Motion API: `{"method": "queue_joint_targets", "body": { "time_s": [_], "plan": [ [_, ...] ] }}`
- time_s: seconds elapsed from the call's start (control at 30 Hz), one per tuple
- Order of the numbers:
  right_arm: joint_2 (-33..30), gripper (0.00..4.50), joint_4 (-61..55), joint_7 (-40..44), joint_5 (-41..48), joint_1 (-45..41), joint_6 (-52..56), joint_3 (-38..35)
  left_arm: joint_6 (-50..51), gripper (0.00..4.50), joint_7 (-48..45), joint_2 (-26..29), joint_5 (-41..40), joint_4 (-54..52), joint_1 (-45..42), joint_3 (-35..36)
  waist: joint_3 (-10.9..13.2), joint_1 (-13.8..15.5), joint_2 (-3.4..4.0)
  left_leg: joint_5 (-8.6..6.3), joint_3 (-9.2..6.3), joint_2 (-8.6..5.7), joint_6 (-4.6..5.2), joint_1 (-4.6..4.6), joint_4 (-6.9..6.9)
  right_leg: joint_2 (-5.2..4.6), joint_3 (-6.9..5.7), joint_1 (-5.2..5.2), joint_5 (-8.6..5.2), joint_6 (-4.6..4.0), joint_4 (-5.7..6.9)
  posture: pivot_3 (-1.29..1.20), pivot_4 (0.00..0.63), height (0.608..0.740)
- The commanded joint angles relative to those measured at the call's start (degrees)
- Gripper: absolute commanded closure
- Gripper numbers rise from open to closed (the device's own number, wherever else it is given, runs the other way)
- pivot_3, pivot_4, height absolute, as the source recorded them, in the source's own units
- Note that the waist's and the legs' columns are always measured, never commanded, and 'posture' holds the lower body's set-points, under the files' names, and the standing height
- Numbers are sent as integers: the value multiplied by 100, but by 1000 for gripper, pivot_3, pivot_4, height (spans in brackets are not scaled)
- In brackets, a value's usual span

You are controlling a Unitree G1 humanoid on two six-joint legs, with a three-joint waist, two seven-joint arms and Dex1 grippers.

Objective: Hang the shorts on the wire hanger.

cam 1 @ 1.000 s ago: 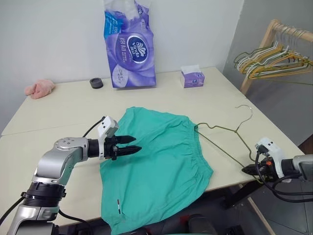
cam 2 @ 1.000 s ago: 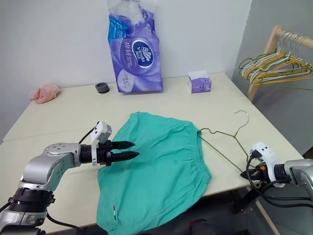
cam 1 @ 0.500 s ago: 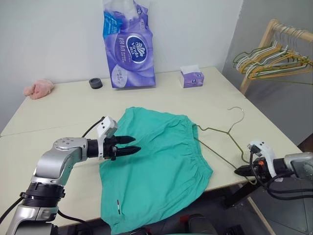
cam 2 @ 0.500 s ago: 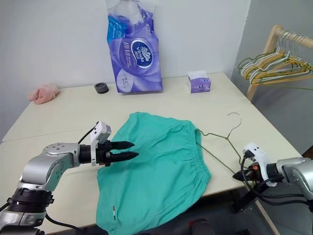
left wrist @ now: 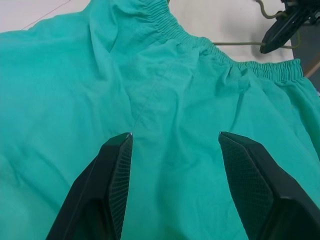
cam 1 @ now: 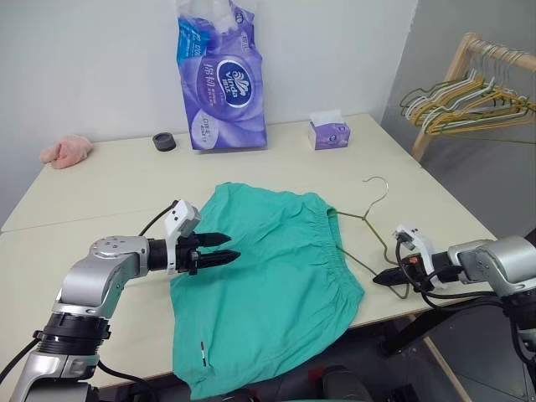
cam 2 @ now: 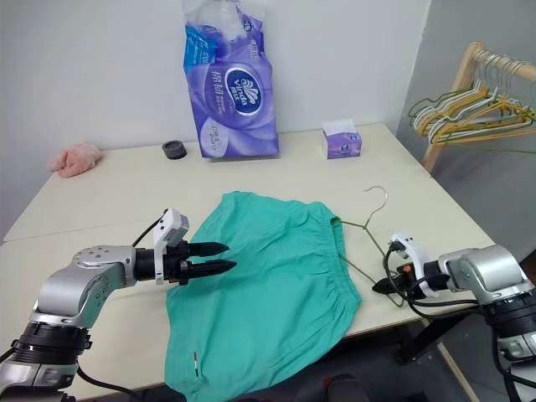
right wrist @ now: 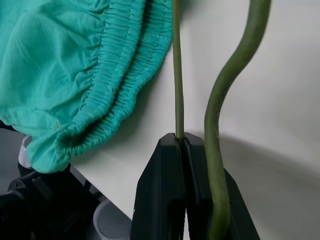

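Note:
My right gripper is to release the wire hanger at the far end of the shorts' waistband (cam 1: 293, 205), with one corner of the hanger tucked inside.
The teal-green shorts (cam 1: 272, 276) lie flat on the table, their lower end hanging over the front edge. The thin olive wire hanger (cam 1: 366, 215) lies to their right, its left tip at the gathered waistband (right wrist: 120, 80) and its hook pointing to the back. My right gripper (cam 1: 381, 278) is shut on the hanger's wire (right wrist: 176, 75) near its right corner, just off the shorts' waistband. My left gripper (cam 1: 234, 246) hovers open over the left part of the shorts (left wrist: 165, 100), with nothing between its fingers (left wrist: 116, 165).
A purple pack of tissue rolls (cam 1: 222, 79), a small tissue box (cam 1: 328, 132), a black ring (cam 1: 165, 142) and a pink fluffy cloth (cam 1: 67, 151) sit along the table's back. A wooden rack with several hangers (cam 1: 469, 100) stands at the right, past the table edge (cam 1: 469, 219).
My right gripper has moved left toward the shorts, dragging the wire hanger with it; the hook has swung left. The left arm has stayed still.

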Motion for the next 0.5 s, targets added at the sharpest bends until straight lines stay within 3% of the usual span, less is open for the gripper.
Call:
{"method": "queue_joint_targets", "body": {
  "time_s": [0.03,0.3,0.5],
  "plan": [
    [230,4500,-41,-127,74,-315,4,-219,-101,1611,33,26,-62,-134,-6,179,0,-3,1,0,-4,0,0,0,0,0,0,-1,0,0,1,-185,0,740],
    [542,4500,-1046,-503,-178,-314,-787,-115,-182,1611,375,-122,-37,131,-198,366,-1,-1,2,0,-27,-5,-1,-8,1,-1,-2,-11,1,1,4,-182,0,740],
    [474,4500,-1635,-641,-1001,-308,-1987,464,-547,149,436,-58,48,652,-985,547,-2,13,1,0,-39,-7,-1,-17,22,-1,-12,-11,2,3,7,-179,0,740]
  ]
}}
